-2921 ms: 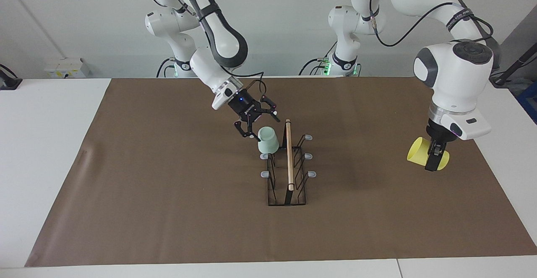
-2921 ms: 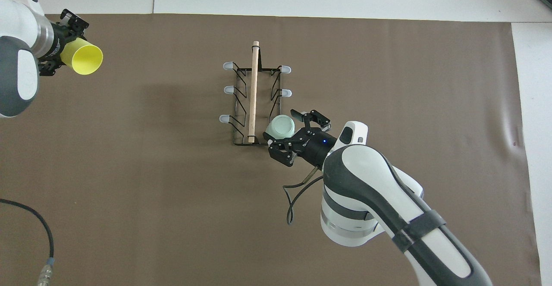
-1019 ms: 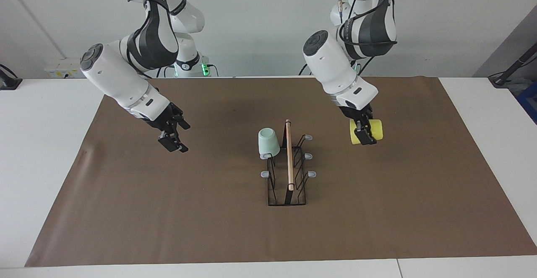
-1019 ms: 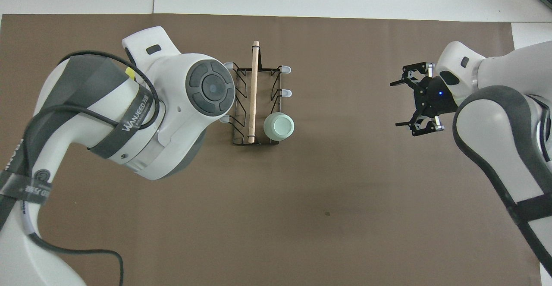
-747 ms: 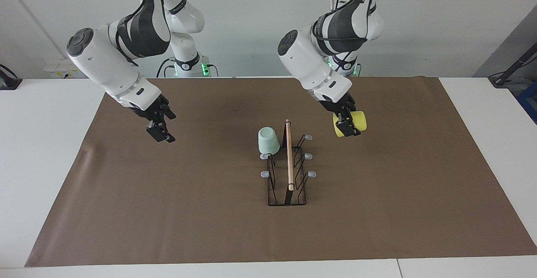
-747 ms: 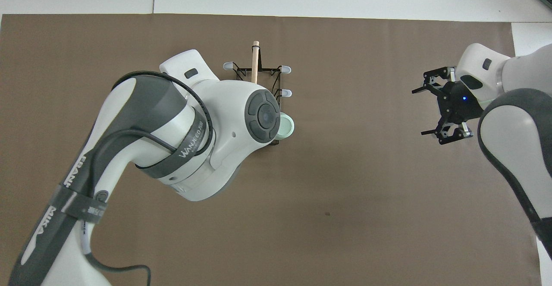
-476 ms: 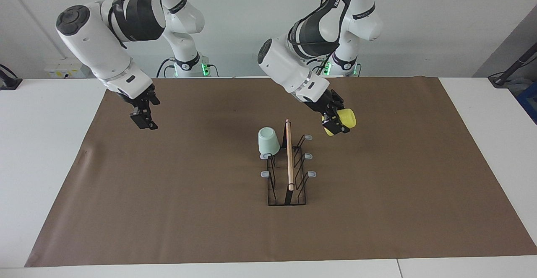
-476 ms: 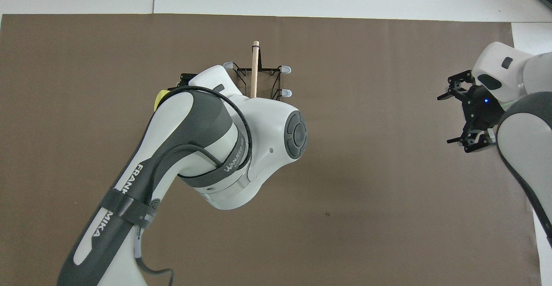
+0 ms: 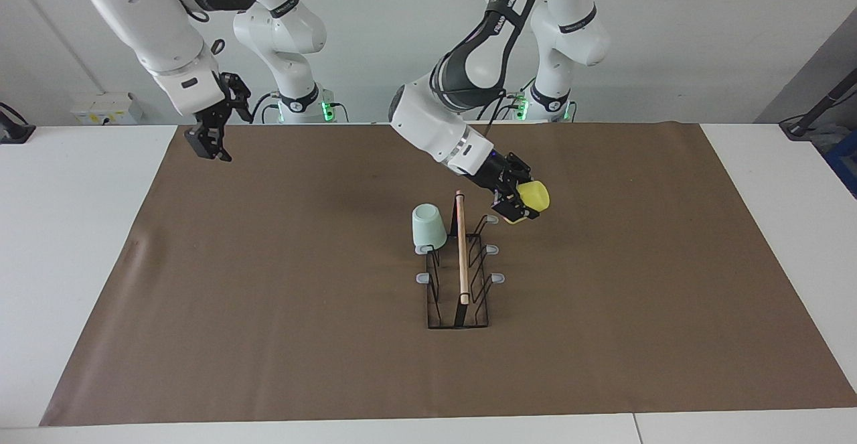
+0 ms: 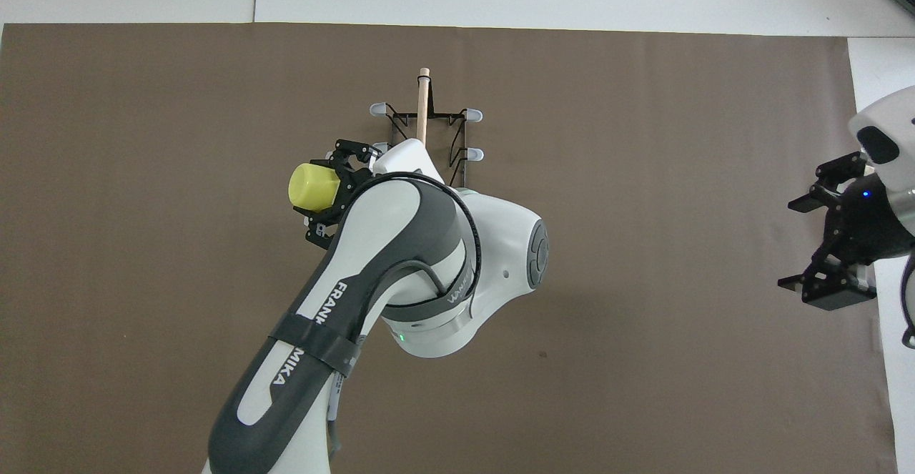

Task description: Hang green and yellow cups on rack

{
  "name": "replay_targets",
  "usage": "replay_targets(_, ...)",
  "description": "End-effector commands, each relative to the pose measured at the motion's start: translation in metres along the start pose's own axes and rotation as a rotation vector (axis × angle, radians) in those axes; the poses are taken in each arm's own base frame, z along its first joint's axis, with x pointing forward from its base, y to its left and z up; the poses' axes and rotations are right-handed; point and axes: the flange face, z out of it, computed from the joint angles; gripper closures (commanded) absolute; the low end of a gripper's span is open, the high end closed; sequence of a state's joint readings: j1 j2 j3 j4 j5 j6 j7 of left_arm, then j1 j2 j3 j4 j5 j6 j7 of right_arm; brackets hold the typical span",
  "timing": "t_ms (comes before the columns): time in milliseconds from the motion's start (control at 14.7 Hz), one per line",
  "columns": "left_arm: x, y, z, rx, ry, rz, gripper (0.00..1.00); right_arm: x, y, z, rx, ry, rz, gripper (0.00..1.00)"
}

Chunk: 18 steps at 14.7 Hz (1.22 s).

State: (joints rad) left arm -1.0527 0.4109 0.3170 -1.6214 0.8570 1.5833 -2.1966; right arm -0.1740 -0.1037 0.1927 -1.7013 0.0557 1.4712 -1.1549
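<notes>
My left gripper will let go of the yellow cup on the rack's peg (image 10: 378, 199) across from the green cup.
The rack (image 9: 462, 266) stands mid-table on the brown mat, and its rod shows in the overhead view (image 10: 422, 102). The green cup (image 9: 428, 225) hangs mouth-down on the rack's prong nearest the robots, on the right arm's side; the left arm hides it in the overhead view. My left gripper (image 9: 521, 204) is shut on the yellow cup (image 9: 532, 196), which is tilted just above the matching prong on the left arm's side. Both also show in the overhead view: the left gripper (image 10: 323, 188) and the yellow cup (image 10: 312, 186). My right gripper (image 9: 211, 148) is open and empty, raised over the mat's edge at the right arm's end, and also shows in the overhead view (image 10: 788, 245).
The brown mat (image 9: 268, 297) covers most of the white table (image 9: 67, 263). Other grey-tipped prongs (image 9: 497, 278) of the rack carry nothing.
My left gripper carried the yellow cup from the left arm's end of the mat to the rack. My right gripper let go of the green cup and withdrew, rising, toward the right arm's end.
</notes>
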Motion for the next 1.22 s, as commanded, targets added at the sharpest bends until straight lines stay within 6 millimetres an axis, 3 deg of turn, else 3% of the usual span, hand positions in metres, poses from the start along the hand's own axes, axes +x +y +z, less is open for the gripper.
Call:
replay_targets(0,-0.006,-0.002,-0.015,-0.014,0.074,-0.013,1.00,-0.008,-0.031,-0.021,-0.015,-0.035,0.212,0.00)
replay_targets(272,-0.024,-0.003,-0.012,-0.015,0.109,-0.010,1.00,-0.016,-0.028,-0.024,0.003,0.005,0.469,0.00)
replay_targets(476,-0.025,-0.004,-0.012,-0.017,0.122,-0.028,1.00,-0.019,-0.025,-0.024,0.019,0.048,0.659,0.00)
replay_targets(611,-0.041,-0.005,-0.012,-0.019,0.131,-0.015,1.00,-0.029,-0.021,-0.024,0.014,0.053,0.705,0.00)
replay_targets(883,-0.047,0.004,-0.017,-0.026,0.135,-0.042,1.00,-0.016,-0.013,-0.032,-0.085,0.112,0.709,0.00)
replay_targets(1155,-0.058,0.003,-0.012,-0.017,0.142,-0.029,1.00,-0.007,-0.002,-0.023,-0.082,0.131,0.851,0.00)
